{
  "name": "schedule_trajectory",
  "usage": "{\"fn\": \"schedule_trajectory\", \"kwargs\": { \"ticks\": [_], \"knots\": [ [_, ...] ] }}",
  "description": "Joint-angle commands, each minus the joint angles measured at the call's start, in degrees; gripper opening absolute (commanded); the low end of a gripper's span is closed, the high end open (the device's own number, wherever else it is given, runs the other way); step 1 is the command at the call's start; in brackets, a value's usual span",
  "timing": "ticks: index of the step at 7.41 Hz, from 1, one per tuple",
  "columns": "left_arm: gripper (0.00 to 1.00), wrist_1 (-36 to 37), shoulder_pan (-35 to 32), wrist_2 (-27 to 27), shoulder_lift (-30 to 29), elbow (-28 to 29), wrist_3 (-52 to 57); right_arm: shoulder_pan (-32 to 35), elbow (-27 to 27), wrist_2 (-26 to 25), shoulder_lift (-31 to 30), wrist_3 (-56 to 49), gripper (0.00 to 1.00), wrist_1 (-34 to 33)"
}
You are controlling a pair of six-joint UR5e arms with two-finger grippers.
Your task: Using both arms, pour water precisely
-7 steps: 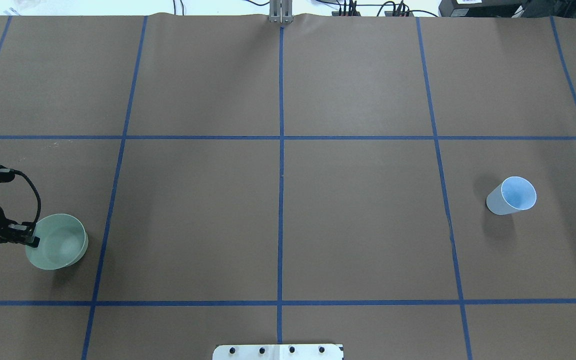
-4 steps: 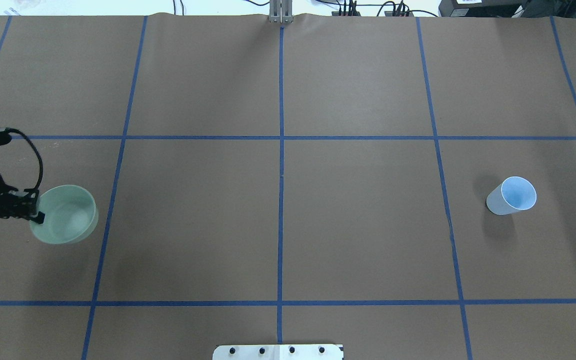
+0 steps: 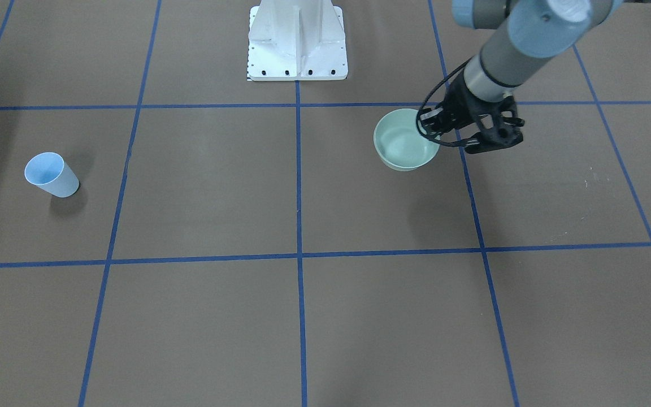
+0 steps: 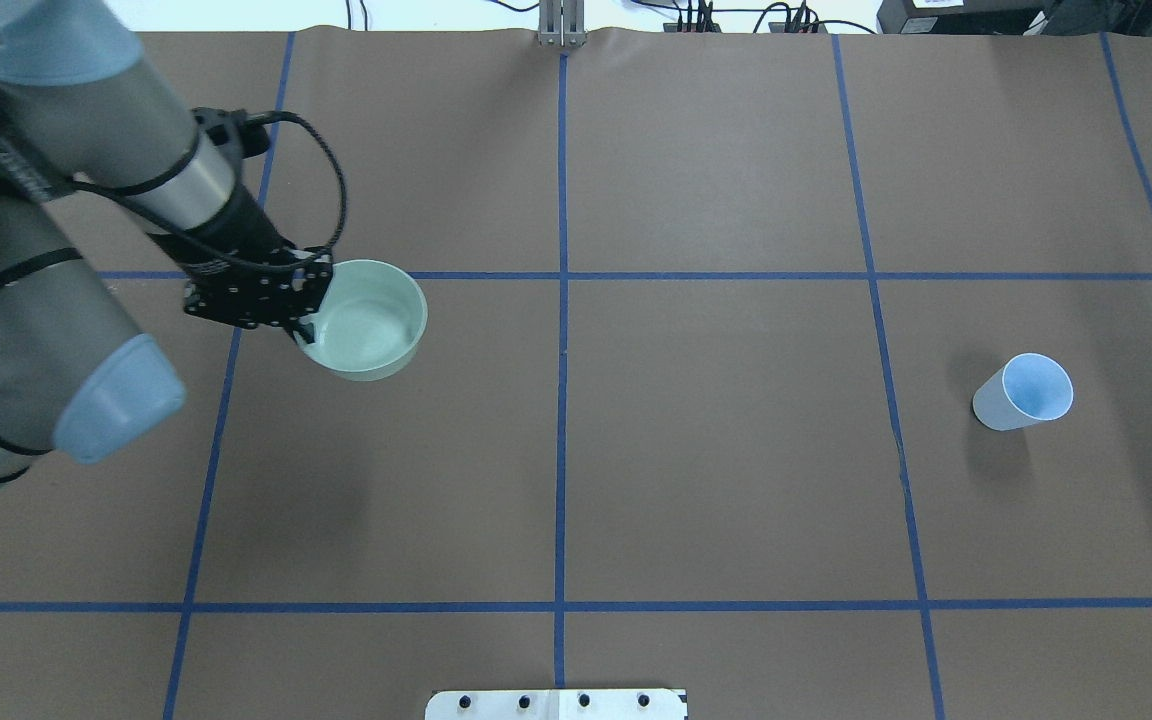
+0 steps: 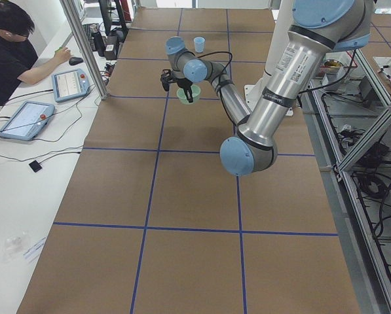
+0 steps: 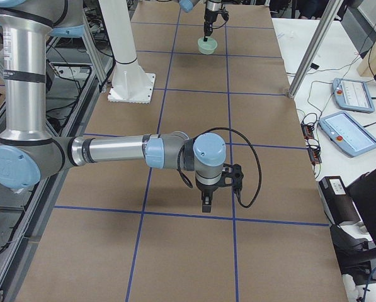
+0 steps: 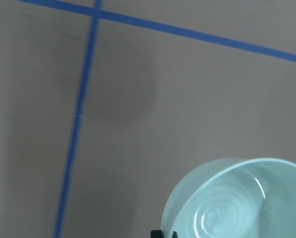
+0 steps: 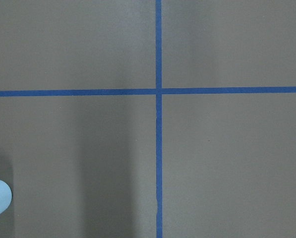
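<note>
The robot's left gripper needs to set the pale green bowl down on the table's blue tape line, just before the tape crossing [image 3: 296, 213].
My left gripper [image 4: 308, 330] is shut on the near-left rim of a pale green bowl [image 4: 368, 318] and holds it level in the air, its shadow well apart on the paper. The same gripper [image 3: 429, 122] and bowl [image 3: 406, 147] show in the front view. Faint glints of light [image 7: 222, 218] lie in the bowl's bottom. A pale blue cup [image 4: 1024, 392] stands far off on the right. My right gripper [image 6: 206, 204] points down high above the table in the right side view only; I cannot tell whether it is open or shut.
Brown paper with a blue tape grid [image 4: 562, 400] covers the table. The white pedestal base [image 3: 297, 45] stands at the robot's side. A person [image 5: 12, 52] sits at a side desk with tablets, behind an aluminium post [image 5: 84, 46].
My left arm has carried the bowl from the table's left edge rightward and farther out, and higher. Much more of the arm now shows. The blue cup has not moved.
</note>
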Motion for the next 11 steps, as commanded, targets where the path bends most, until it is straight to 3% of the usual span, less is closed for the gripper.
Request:
{"fn": "schedule_trajectory", "kwargs": {
  "ticks": [1, 3, 4, 6, 8, 9, 10, 11],
  "knots": [
    [0.0, -5.54, 5.87, 4.09, -10.57, 12.17, -9.35, -0.01, -0.08, 0.05, -0.06, 0.0, 0.99, -0.04],
    [0.0, -23.15, 8.88, 7.19, -14.53, 25.95, -18.21, 0.08, -0.08, 0.06, -0.06, 0.0, 0.99, -0.04],
    [0.0, -26.99, 9.41, 7.36, -15.78, 30.55, -19.57, 0.08, -0.17, -0.03, -0.15, 0.0, 0.99, -0.04],
    [0.0, -27.55, 11.51, 12.26, -16.05, 32.17, -19.58, -0.01, -0.17, 0.06, -0.24, 0.0, 0.99, -0.04],
    [0.0, -31.12, 11.52, 12.55, -16.05, 35.06, -19.49, -0.01, 0.01, 0.14, -0.24, 0.0, 0.99, -0.04],
    [0.38, -33.51, 11.44, 12.55, -15.88, 36.13, -19.41, -0.01, 0.01, 0.06, -0.15, 0.0, 0.99, -0.04],
    [0.99, -34.49, 10.83, 12.46, -15.96, 35.53, -19.23, 0.08, 0.35, 0.06, -0.06, 0.09, 0.99, -0.12],
    [1.0, -33.89, 8.73, 12.03, -15.79, 33.26, -19.14, 0.08, 1.75, 0.06, 0.03, 0.09, 0.99, -0.21]
  ]
}}
